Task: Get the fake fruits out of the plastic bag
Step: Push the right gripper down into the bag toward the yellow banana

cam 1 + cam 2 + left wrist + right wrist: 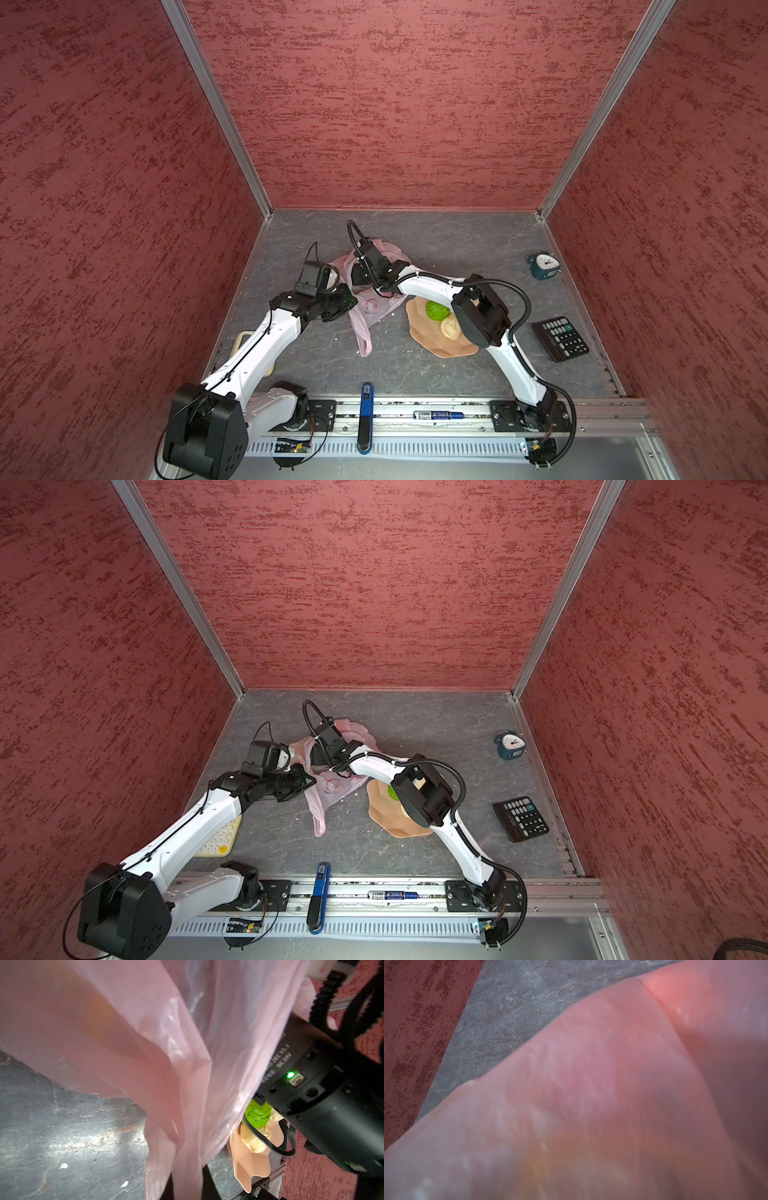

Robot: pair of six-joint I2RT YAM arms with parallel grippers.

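The robot's right gripper needs to next close on the far edge (385,241) of the plastic bag, since lifting it there opens the bag around the fake fruits.
The pale pink plastic bag (368,320) lies crumpled mid-table in both top views. My left gripper (347,301) is shut on its film, which hangs pinched between the dark fingers in the left wrist view (187,1186). My right gripper (359,276) reaches into the bag from the right. Film covers its camera, so its jaws are hidden. An orange-yellow blur (571,1167) shows through the film. Three fake foods, a green lumpy ball (436,309) and two cream balls (451,328), rest on the peach dish (419,336).
A teal alarm clock (544,266) and a black calculator (561,338) stand at the right. A cream-yellow calculator (220,837) lies under my left arm. A blue tool (365,415) lies across the front rail. Red walls close three sides.
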